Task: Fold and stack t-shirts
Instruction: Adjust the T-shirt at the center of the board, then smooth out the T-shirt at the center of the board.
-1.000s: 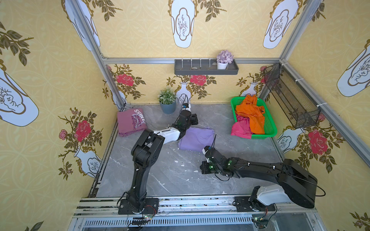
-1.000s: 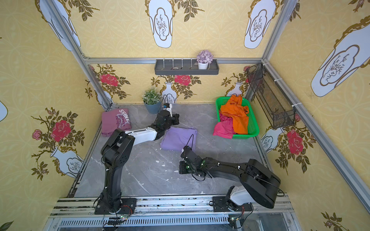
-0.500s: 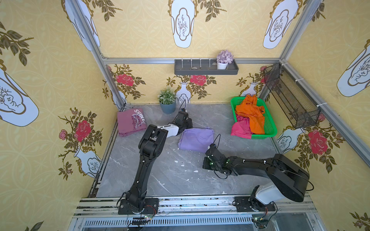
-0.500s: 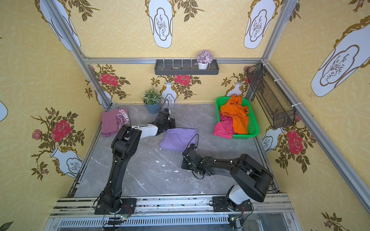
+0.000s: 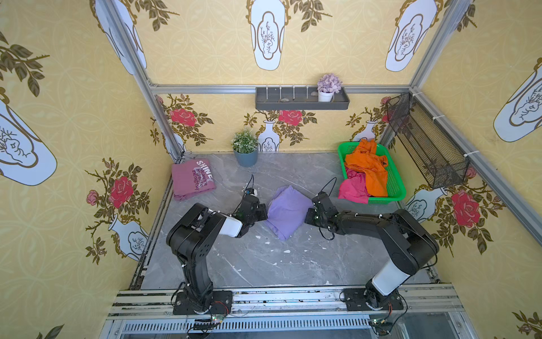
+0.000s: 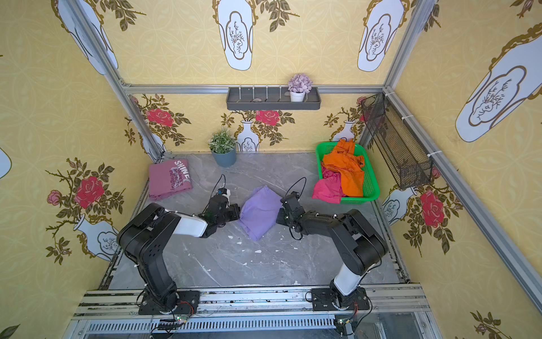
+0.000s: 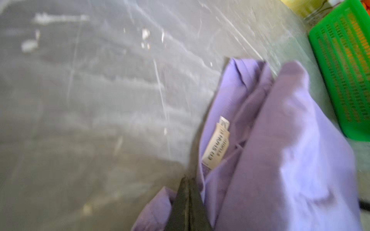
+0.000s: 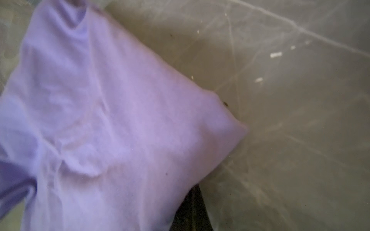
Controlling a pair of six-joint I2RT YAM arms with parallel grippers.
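Observation:
The lavender t-shirt is bunched up around its neck label, so my right gripper should hold the cloth still while my left gripper opens and grabs the crumpled edge [image 5: 271,213].
The lavender t-shirt [image 5: 289,211] [image 6: 259,212] is stretched as a bunched diamond between my two grippers at mid-table. My left gripper [image 5: 264,213] [image 7: 188,181] is shut on its left corner, with cloth on either side of the jaws and the neck label showing. My right gripper [image 5: 308,213] [image 8: 193,189] is shut on its right corner; the plain back of the shirt [image 8: 112,112] fills that wrist view. A folded mauve "SHINE" t-shirt [image 5: 192,179] [image 6: 169,179] lies at the back left. An orange t-shirt [image 5: 368,167] and a magenta one [image 5: 353,189] are heaped in the basket.
The green basket [image 5: 398,187] [image 7: 344,70] stands at the back right, close to the right gripper. A potted plant [image 5: 245,149] stands against the back wall. A black mesh rack [image 5: 425,141] hangs on the right wall. Small white flecks dot the grey table.
The left gripper came from behind the lavender shirt to its left corner, and the right gripper moved up to its right corner. The shirt has turned into a diamond and shifted slightly nearer.

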